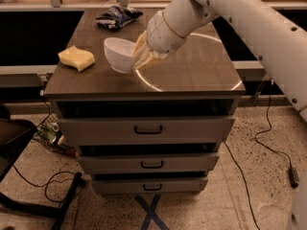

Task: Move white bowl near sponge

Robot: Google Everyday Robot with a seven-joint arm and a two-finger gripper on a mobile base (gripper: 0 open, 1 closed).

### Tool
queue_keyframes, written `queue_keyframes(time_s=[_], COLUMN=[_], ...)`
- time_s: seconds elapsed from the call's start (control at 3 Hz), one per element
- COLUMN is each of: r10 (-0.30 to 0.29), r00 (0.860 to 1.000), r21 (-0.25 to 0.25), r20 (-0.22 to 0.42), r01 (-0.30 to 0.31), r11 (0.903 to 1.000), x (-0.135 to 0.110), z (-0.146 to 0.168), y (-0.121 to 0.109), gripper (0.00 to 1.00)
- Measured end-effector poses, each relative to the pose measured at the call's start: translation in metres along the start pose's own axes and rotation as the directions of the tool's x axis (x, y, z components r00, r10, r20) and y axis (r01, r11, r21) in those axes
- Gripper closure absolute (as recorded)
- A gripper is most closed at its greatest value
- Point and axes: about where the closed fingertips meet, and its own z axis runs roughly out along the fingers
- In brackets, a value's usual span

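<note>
The white bowl, held low over the cabinet top now, will be set free by my gripper on the cabinet top beside the pale yellow sponge (113,64), toward the front edge.
The white bowl (119,53) is tilted on its side, its opening facing up and left, held low over the cabinet top. My gripper (142,55) is shut on the bowl's right rim, with the white arm reaching in from the upper right. The pale yellow sponge (76,58) lies on the left part of the top, a short gap left of the bowl. I cannot tell whether the bowl touches the surface.
A dark blue-and-white snack bag (117,17) lies at the back of the cabinet top (192,71). Three drawers (146,129) sit below. Cables run over the floor on both sides, and a dark chair base (19,143) stands at the left.
</note>
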Motion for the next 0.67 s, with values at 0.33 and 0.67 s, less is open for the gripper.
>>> queue_keyframes(time_s=[0.33, 0.67], r10=[-0.053, -0.114], r00=[0.992, 0.976], r21=[-0.041, -0.057], r20=[-0.114, -0.188], r01=[0.049, 0.105], r11=[0.9979, 0.9928], x=[0.021, 0.038], z=[0.004, 0.01], y=[-0.007, -0.026], gripper=[1.0, 1.0])
